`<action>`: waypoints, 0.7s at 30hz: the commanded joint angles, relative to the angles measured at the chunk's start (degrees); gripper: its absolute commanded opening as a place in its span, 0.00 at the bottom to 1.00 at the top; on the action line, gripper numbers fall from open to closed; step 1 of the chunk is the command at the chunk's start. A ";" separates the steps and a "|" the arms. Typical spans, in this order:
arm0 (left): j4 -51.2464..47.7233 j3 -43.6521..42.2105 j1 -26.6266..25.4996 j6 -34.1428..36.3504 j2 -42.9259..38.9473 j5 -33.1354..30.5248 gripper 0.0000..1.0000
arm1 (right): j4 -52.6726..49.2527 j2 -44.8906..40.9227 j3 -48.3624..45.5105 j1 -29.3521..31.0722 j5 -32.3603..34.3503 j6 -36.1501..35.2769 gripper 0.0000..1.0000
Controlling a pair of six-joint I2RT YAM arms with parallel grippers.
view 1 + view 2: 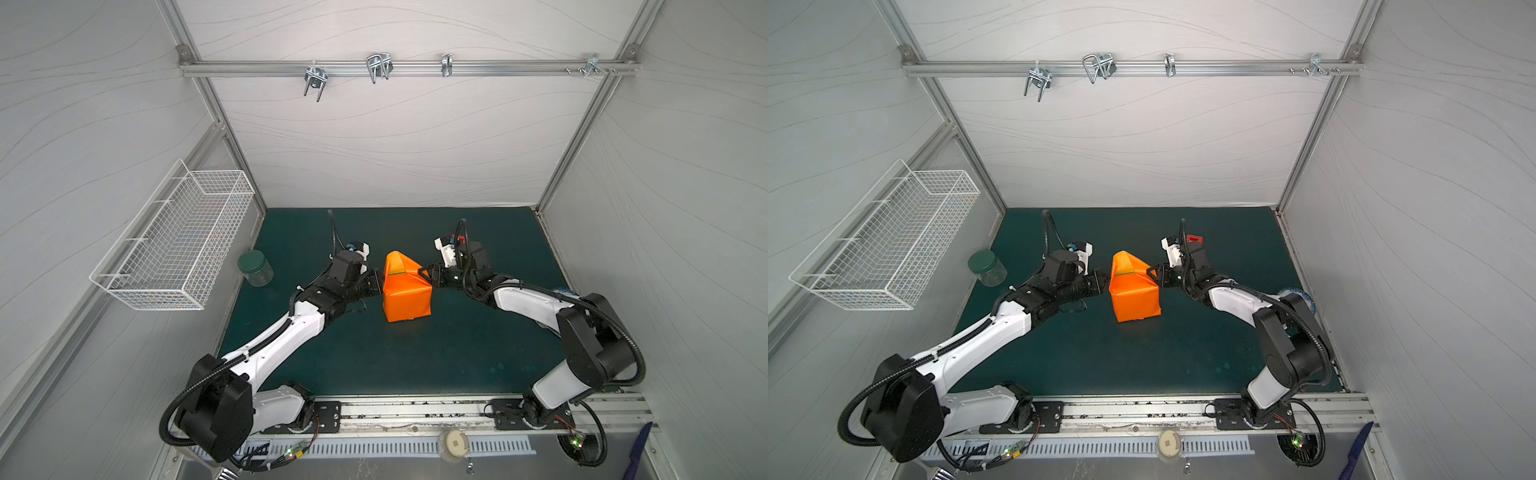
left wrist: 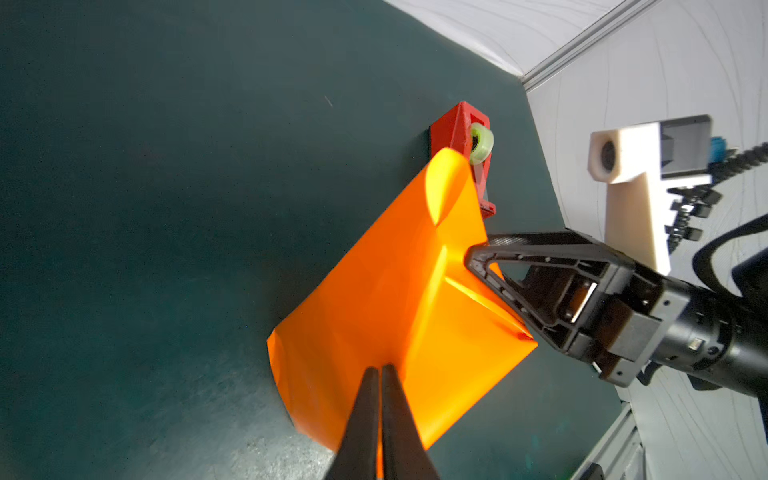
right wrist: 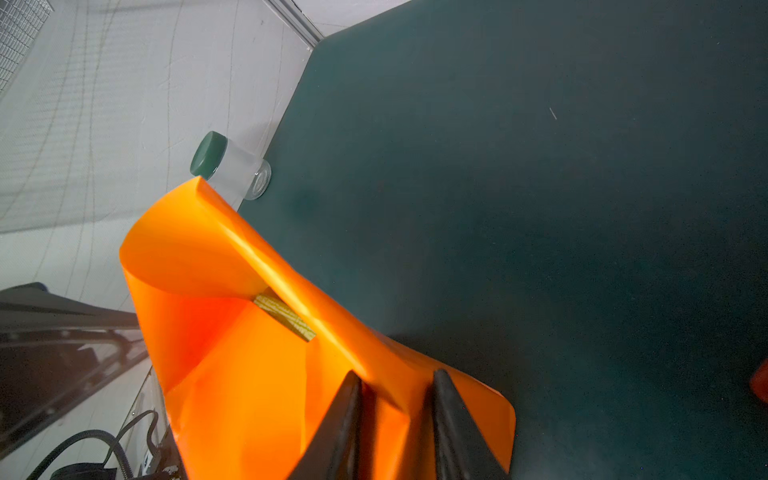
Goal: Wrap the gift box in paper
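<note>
The orange paper is gaping at the gift box's far end, so my left gripper needs to pinch the paper's side fold (image 2: 412,352) before my right gripper moves to the paper's loose peak.
The gift box stands mid-table, almost wholly covered by the orange paper (image 1: 405,297) (image 1: 1133,299). Only an olive sliver of the gift box (image 3: 284,318) shows, where the paper gapes at the far, upper end. My left gripper (image 1: 378,283) (image 2: 381,368) is at the parcel's left face, jaws nearly together, tips against the paper (image 2: 374,299). My right gripper (image 1: 424,274) (image 3: 394,374) is at the right face with its jaws apart. Its tips press the paper (image 3: 232,395), and a crease runs between them. The paper's loose far end stands up in a peak.
A red tape dispenser (image 2: 453,129) (image 1: 1195,239) sits behind the right wrist. A green-lidded clear jar (image 1: 255,268) (image 3: 228,166) stands at the mat's left edge. A white wire basket (image 1: 174,237) hangs on the left wall. Dark green mat (image 1: 395,357) stretches toward the front.
</note>
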 commanded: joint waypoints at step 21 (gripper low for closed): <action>-7.28 9.04 -7.35 13.04 6.45 -18.82 0.08 | -6.01 2.51 -1.78 0.72 0.14 -0.39 0.29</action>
